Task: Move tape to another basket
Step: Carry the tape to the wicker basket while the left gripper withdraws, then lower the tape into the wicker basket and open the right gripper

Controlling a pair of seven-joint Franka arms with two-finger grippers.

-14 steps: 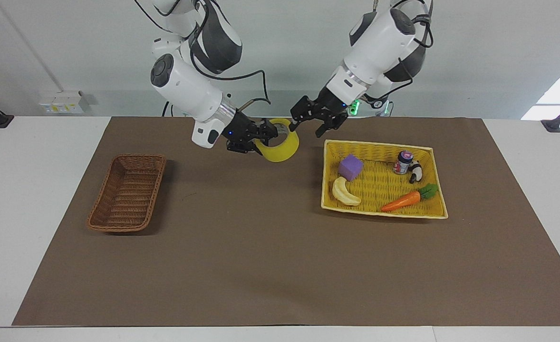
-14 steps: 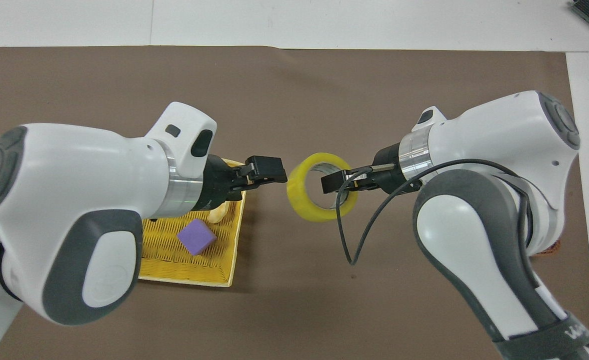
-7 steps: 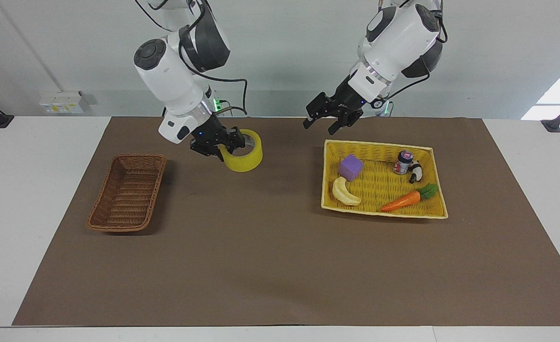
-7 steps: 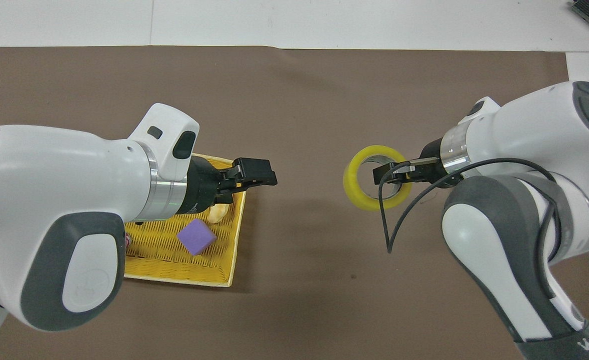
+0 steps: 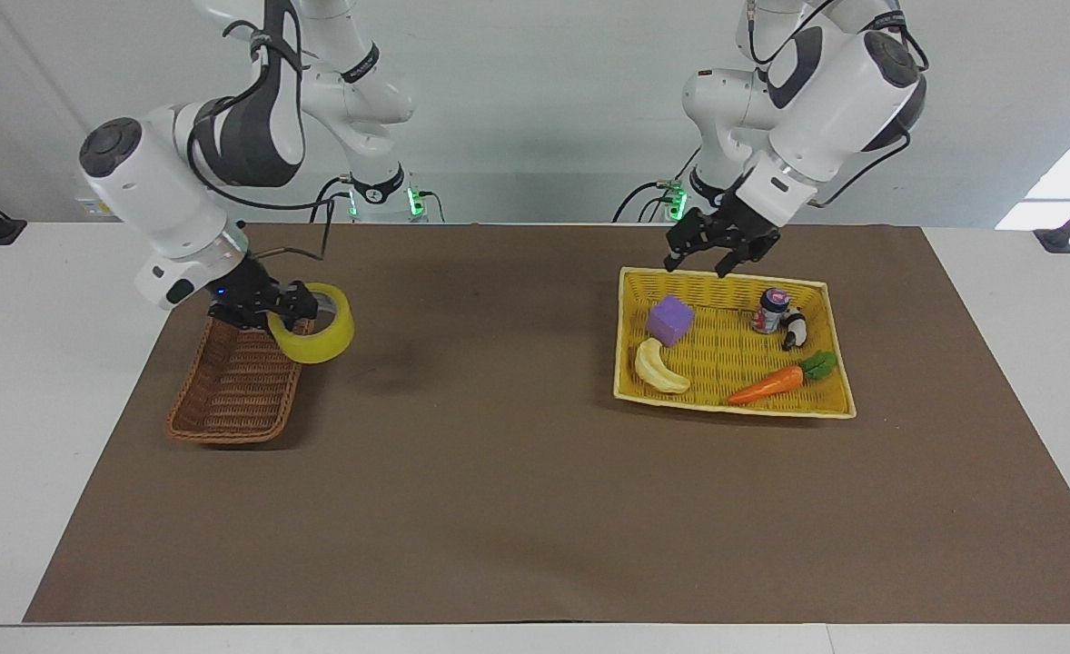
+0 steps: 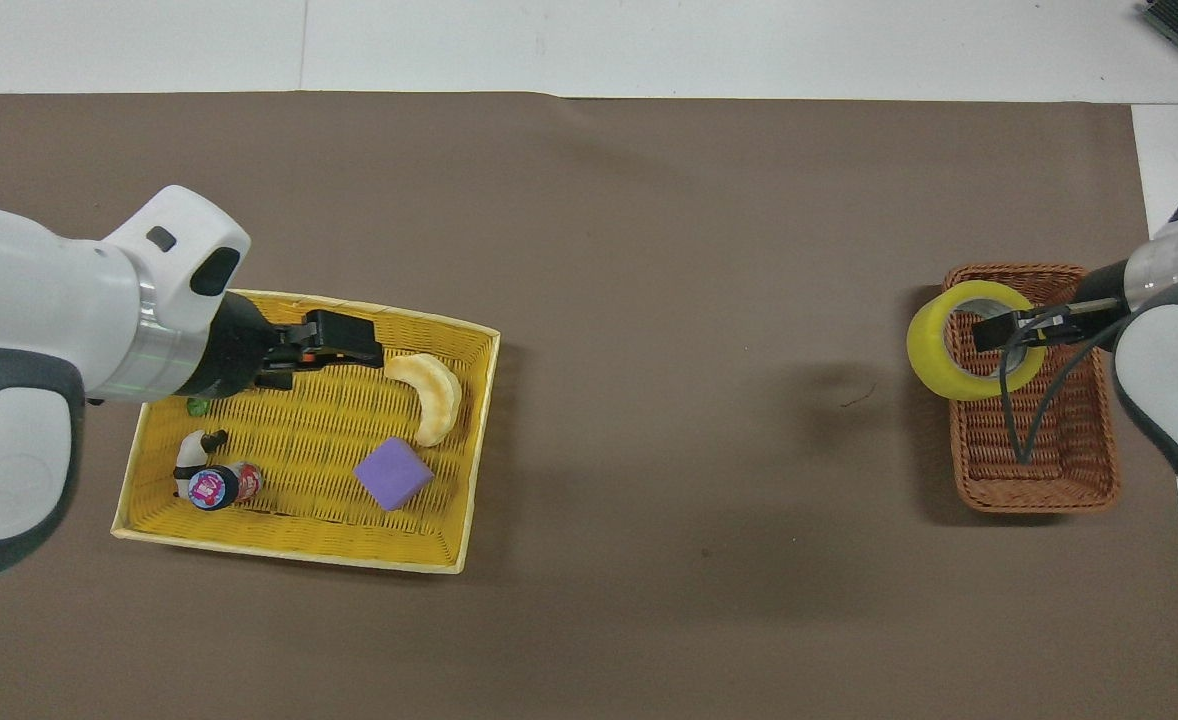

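Next, my right gripper lets go of the tape in the brown basket (image 6: 1012,371), beside the side of the basket nearest the yellow tray.
The tape (image 5: 321,343), a wide yellow roll, hangs in my right gripper (image 5: 269,311), which is shut on its wall with one finger inside the ring. The roll is in the air over the rim of the brown wicker basket (image 5: 226,434) that faces the table's middle. In the overhead view the tape (image 6: 934,355) and the right gripper (image 6: 999,330) cover one corner of the brown basket (image 6: 1034,500), which holds nothing else. My left gripper (image 5: 721,252) is open and empty, raised over the half of the yellow tray away from the robots; it also shows in the overhead view (image 6: 349,340).
The yellow woven tray (image 5: 735,407) toward the left arm's end holds a purple cube (image 5: 669,320), a banana (image 5: 658,368), a carrot (image 5: 771,383), a small can (image 5: 771,311) and a panda figure (image 5: 794,329). A brown mat (image 5: 517,472) covers the table.
My right gripper has carried the tape from the table's middle to the brown basket. My left gripper has drawn back to over the yellow tray.
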